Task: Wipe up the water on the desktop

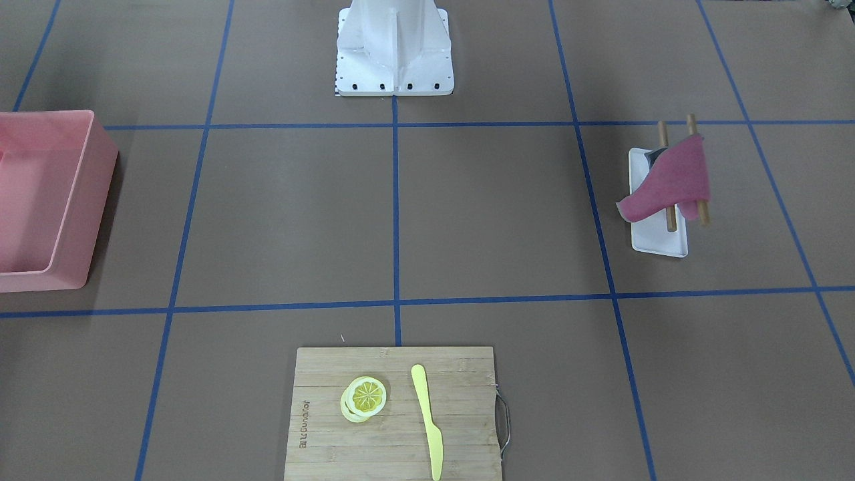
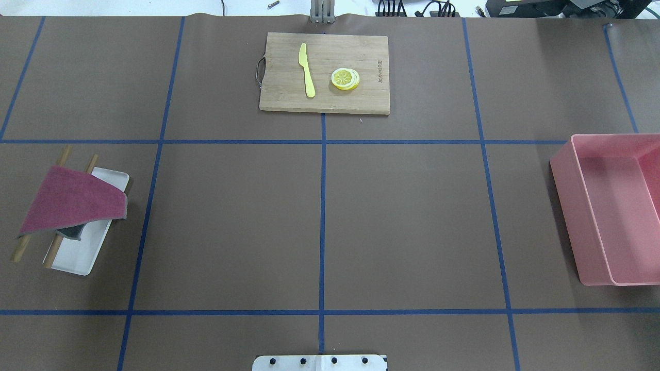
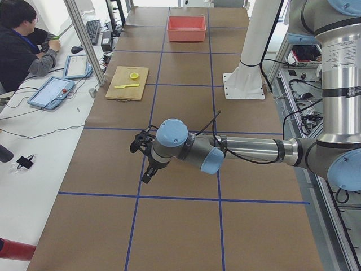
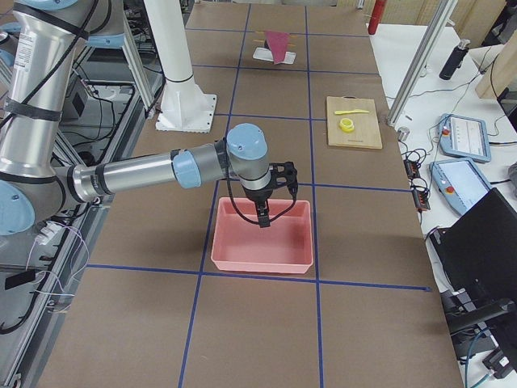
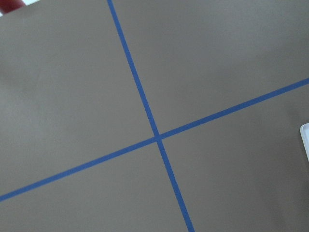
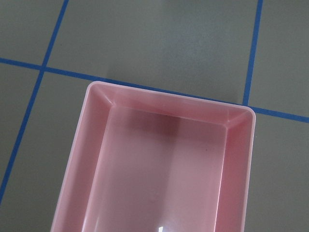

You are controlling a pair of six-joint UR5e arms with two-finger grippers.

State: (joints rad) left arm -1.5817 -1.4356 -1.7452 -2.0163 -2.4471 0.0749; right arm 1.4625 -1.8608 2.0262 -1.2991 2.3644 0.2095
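Note:
I should close my left gripper on the fold [image 1: 703, 168] of the pink cloth over the outer wooden rod, because the cloth can wipe up water.
The desktop [image 2: 232, 221] is matte brown with blue tape lines; I see no water on it. A pink cloth [image 2: 72, 201] hangs over two wooden rods above a white tray [image 2: 77, 255] on the robot's left; it also shows in the front view [image 1: 671, 177]. My left gripper [image 3: 148, 172] hovers over the desktop and shows clearly only in the exterior left view, so I cannot tell if it is open or shut. My right gripper [image 4: 264, 218] hangs over a pink bin [image 4: 262, 242] and shows only in the exterior right view, so I cannot tell its state.
The pink bin [image 2: 613, 206] stands at the robot's right. A bamboo cutting board [image 2: 325, 72] at the far middle holds a yellow knife [image 2: 307, 69] and lemon slices [image 2: 345, 79]. The white robot base [image 1: 394, 47] is at the near edge. An operator sits beyond the far side.

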